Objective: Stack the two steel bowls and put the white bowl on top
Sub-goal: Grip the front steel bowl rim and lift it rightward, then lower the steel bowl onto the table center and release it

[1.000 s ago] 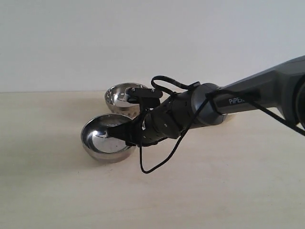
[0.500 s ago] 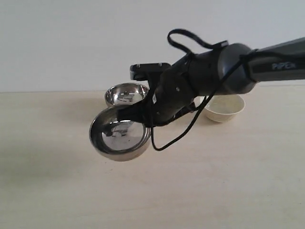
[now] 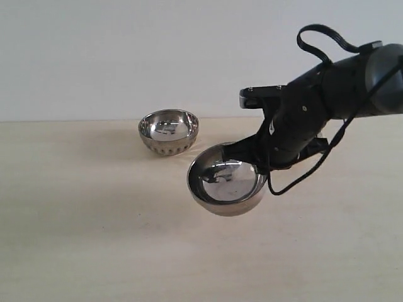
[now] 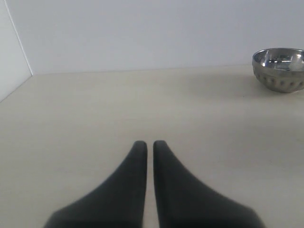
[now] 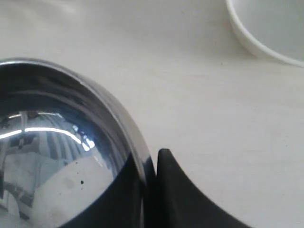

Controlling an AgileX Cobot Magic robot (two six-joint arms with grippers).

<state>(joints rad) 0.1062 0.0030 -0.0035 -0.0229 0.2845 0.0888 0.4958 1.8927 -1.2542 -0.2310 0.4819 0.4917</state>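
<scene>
Next, I set the smooth steel bowl with my right gripper on the table (image 3: 238,205) in front of the gap between the other bowls.
My right gripper (image 3: 257,162) is shut on the rim of the wider smooth steel bowl (image 3: 227,187), which hangs tilted above the table in the middle of the exterior view. One finger sits inside that bowl (image 5: 57,156) and one outside, in the right wrist view. The ribbed steel bowl (image 3: 168,131) rests upright on the table behind and to the left; the left wrist view also catches this ribbed bowl (image 4: 280,69). Only the rim of the white bowl (image 5: 268,28) shows in the right wrist view; the arm hides it in the exterior view. My left gripper (image 4: 147,145) is shut on nothing, high over bare table.
The light wooden table (image 3: 82,239) runs back to a plain white wall (image 3: 126,50). A loose black cable loop (image 3: 296,179) hangs under the right wrist. The table's left edge (image 4: 16,85) meets the wall in the left wrist view.
My right gripper has lifted the smooth steel bowl off the table and carried it to the right, away from the ribbed bowl. The arm now covers the white bowl.
</scene>
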